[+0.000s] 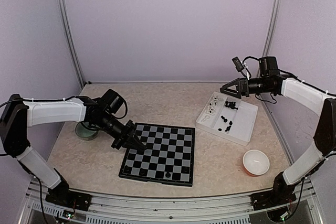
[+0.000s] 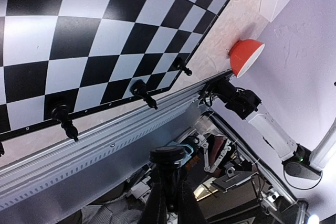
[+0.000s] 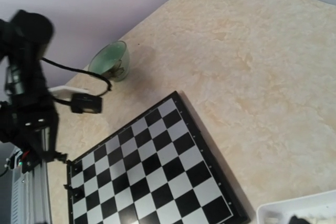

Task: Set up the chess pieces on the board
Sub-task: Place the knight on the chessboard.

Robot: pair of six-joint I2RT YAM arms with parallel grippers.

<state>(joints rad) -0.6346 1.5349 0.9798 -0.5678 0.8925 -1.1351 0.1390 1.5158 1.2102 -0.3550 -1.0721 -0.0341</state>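
Next, my left gripper lets go of the black chess piece on a dark square on the board's green bowl side [image 1: 140, 152] [image 2: 41, 2], about halfway down.
The board [image 1: 163, 148] lies flat at the table's middle and also shows in the left wrist view [image 2: 79, 40] and the right wrist view [image 3: 157, 166]. Four black chess pieces [image 1: 142, 171] stand along its near edge; they also show in the left wrist view [image 2: 140, 88]. My left gripper [image 1: 139, 148] hovers over the board's left part, shut on one black chess piece [image 2: 168, 156], base outward. More black pieces [image 1: 228, 121] lie in the white tray [image 1: 247, 129]. My right gripper [image 1: 224, 91] hangs above the tray's far left corner, apparently open and empty; its fingers are out of its wrist view.
A few white pieces [image 1: 211, 109] lie in the tray's left compartments. An orange bowl with a white inside [image 1: 256, 162] stands near right of the board. A green bowl [image 1: 86, 129] stands to the board's left, under my left arm. Walls enclose the table.
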